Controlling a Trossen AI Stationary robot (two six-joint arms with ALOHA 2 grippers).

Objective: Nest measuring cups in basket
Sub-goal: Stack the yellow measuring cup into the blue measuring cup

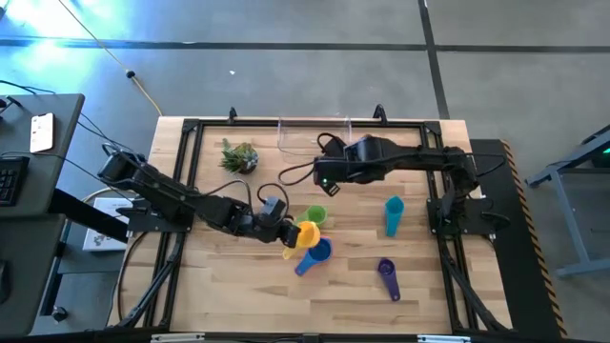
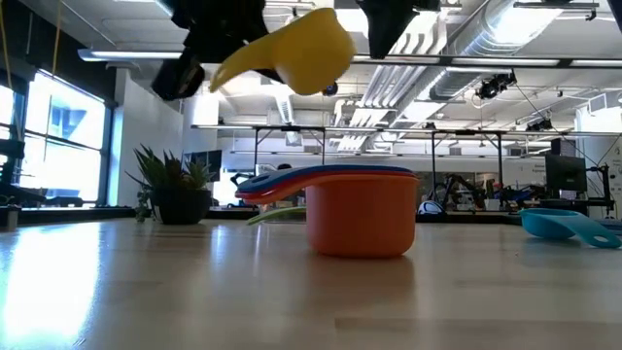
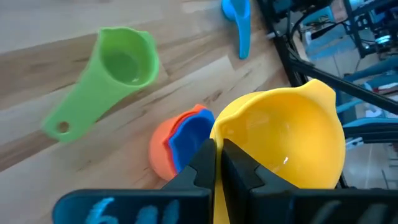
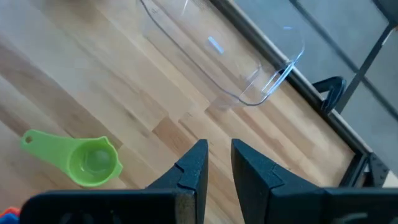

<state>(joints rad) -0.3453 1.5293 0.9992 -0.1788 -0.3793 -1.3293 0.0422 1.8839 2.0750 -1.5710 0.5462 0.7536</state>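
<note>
Next, the left gripper releases the yellow measuring cup in the blue cup of the stack (image 1: 322,250) (image 3: 191,142).
My left gripper (image 1: 289,234) hangs over the table's middle, shut on a yellow measuring cup (image 2: 296,51) that is lifted above a stack of an orange cup (image 2: 361,221) with a blue and a red cup inside it. A green cup (image 1: 315,217) lies on its underside just beyond the stack. A teal cup (image 1: 394,215) and a purple cup (image 1: 388,277) lie to the right. The clear basket (image 4: 249,68) stands at the far edge. My right gripper (image 4: 217,158) hovers high between the green cup and the basket, its fingers a narrow gap apart with nothing between them. My left gripper pinches the yellow cup between its two fingers at the near side of the rim (image 3: 219,129), opposite the spout; the fingers hide the exact spot. They slant down from the table's left. The cup is lifted clear and tilted, its mouth turned toward the gripper.
A small spiky plant in a pot (image 1: 240,155) stands at the far left of the tabletop. Black frame rails (image 1: 191,181) run along the table's edges. Bare wood lies along the near edge and between the green cup and the basket.
</note>
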